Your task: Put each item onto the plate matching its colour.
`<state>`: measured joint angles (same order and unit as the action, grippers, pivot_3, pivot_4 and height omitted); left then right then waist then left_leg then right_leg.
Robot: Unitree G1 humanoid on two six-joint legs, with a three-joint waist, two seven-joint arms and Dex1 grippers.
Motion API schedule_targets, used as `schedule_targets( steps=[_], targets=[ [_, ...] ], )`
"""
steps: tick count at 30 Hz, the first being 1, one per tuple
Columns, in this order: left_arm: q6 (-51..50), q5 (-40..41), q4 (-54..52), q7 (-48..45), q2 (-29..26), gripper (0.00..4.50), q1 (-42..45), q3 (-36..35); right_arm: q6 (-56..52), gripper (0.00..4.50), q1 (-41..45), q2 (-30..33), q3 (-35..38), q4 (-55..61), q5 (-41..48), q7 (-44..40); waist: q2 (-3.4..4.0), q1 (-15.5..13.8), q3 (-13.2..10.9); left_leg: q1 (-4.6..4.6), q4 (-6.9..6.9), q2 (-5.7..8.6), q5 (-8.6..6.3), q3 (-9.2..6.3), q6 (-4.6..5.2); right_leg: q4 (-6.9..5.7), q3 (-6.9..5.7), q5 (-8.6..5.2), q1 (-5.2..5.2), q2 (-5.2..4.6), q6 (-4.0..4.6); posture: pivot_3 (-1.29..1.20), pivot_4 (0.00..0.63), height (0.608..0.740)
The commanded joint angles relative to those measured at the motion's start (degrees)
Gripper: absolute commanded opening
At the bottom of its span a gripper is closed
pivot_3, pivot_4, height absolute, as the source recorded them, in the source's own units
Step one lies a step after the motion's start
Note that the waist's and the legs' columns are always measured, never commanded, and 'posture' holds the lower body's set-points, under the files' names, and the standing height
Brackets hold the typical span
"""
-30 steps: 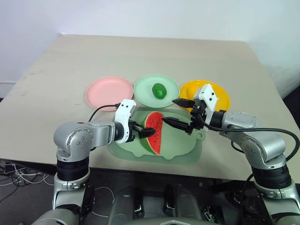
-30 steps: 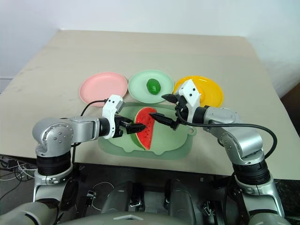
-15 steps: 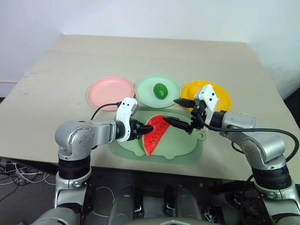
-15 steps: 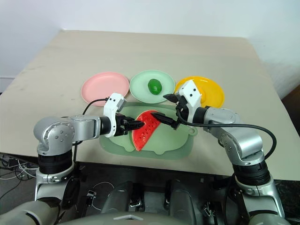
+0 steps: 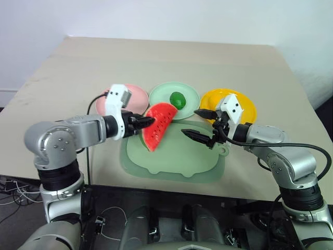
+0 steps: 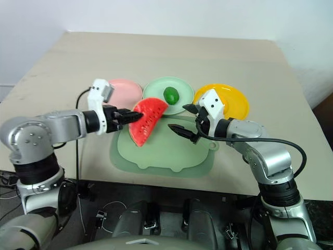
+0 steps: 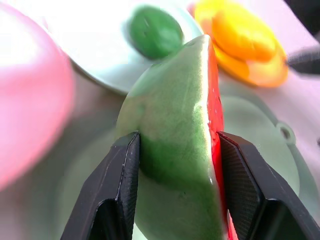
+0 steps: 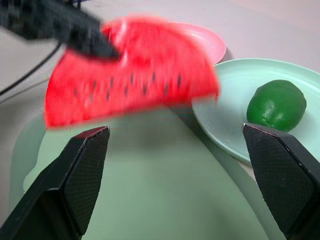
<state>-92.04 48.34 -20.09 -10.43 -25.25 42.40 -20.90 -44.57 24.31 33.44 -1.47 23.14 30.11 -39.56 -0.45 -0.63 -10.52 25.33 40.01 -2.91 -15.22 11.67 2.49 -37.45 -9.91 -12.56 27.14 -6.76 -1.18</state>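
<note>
Next, I release the red watermelon wedge from my left gripper on the middle of the pink plate point(image 5: 120, 104).
My left gripper point(image 5: 145, 121) is shut on the red watermelon wedge point(image 5: 157, 125), its fingers pinching the green rind point(image 7: 170, 125). The wedge hangs above the left rear of the mat, beside the pink plate point(image 5: 136, 94). A small round green fruit point(image 5: 178, 98) lies on the mint green plate point(image 5: 161, 96). The oblong yellow fruit point(image 7: 245, 32) rests on the yellow plate point(image 5: 247, 107). My right gripper point(image 5: 190, 123) stands open over the mat's right rear, nothing between its fingers, a short way right of the wedge.
A large pale green mat point(image 5: 171, 159) with a small tab lies near the table's front edge, below both grippers. The three plates stand in a row just behind it. Bare tan tabletop point(image 5: 171, 57) stretches beyond the plates.
My left gripper shut on the watermelon wedge and lifted it off the mat, up and to the left toward the pink plate. The right arm kept still.
</note>
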Motion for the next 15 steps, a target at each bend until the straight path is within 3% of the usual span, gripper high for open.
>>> schedule_targets(
  steps=[1,8,11,15],
  targets=[
    [3.28,-5.6,5.94,1.5,-4.57,2.03,3.98,-2.74,1.6,4.5,0.13,0.35,1.32,0.28,0.38,-0.75,0.0,0.04,0.0,0.0,0.0,0.0,0.0,0.0,0.0,0.01,0.0,-0.02,0.0,0.0,-0.03,0.0,0.15,0.696],
    [16.76,-14.98,20.98,0.5,-8.17,2.03,6.11,1.78,2.33,4.5,0.45,0.03,0.68,-0.48,-0.16,-0.94,-0.02,-0.09,-0.01,0.06,-0.02,0.01,-0.01,0.01,-0.01,0.01,-0.02,0.03,0.07,0.0,0.06,0.0,0.15,0.696],
    [30.55,-19.23,31.67,-3.15,-5.66,2.03,6.25,4.42,2.62,4.5,0.25,0.14,0.54,-0.5,-0.4,-0.9,-0.01,-0.03,-0.01,0.06,-0.02,0.01,-0.01,0.02,-0.01,0.03,-0.02,0.04,0.06,-0.02,0.07,0.0,0.15,0.696],
    [37.5,-21.19,39.8,-5.38,-2.26,2.03,7.05,5.7,2.57,4.5,0.33,0.23,0.42,-0.37,-0.67,-0.9,-0.05,-0.01,-0.03,0.08,-0.01,0.01,-0.01,0.03,-0.01,0.05,-0.02,0.04,0.07,-0.04,0.08,0.0,0.15,0.696]
  ],
)
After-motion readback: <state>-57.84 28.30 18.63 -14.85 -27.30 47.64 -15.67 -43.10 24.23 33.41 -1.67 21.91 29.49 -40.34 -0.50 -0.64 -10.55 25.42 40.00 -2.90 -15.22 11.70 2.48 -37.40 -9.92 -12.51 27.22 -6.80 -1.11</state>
